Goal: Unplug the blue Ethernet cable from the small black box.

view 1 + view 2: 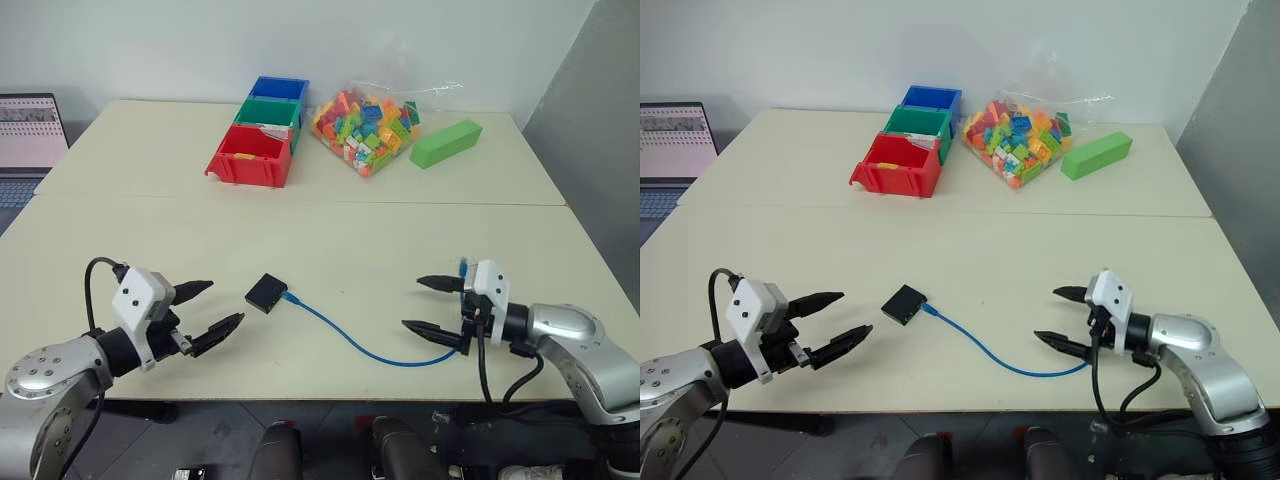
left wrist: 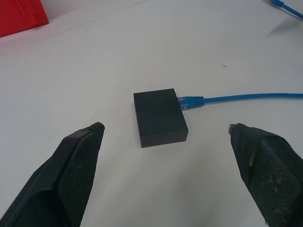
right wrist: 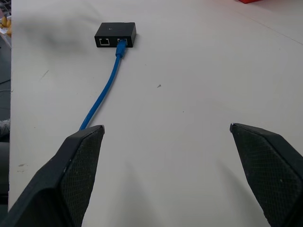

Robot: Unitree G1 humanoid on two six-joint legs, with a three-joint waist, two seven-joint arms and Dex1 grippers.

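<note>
My left gripper should take the small black box next, by its end [image 1: 258,288] [image 2: 144,117] opposite the blue Ethernet cable.
The small black box [image 1: 266,293] lies flat on the cream table near its front. The blue Ethernet cable [image 1: 350,340] is plugged into the box's right side and curves across the table toward the right arm. In the right wrist view the blue plug [image 3: 120,46] sits in one of the box's [image 3: 116,32] two ports. My left gripper [image 1: 210,310] hovers open to the left of the box, apart from it. Open too, my right gripper [image 1: 433,306] stands at the cable's far end with nothing between its fingers.
Red [image 1: 250,155], green [image 1: 270,112] and blue [image 1: 280,88] bins stand in a row at the back. Beside them lie a clear bag of coloured bricks [image 1: 365,125] and a green block [image 1: 445,143]. A laptop [image 1: 30,135] sits at the far left edge.
</note>
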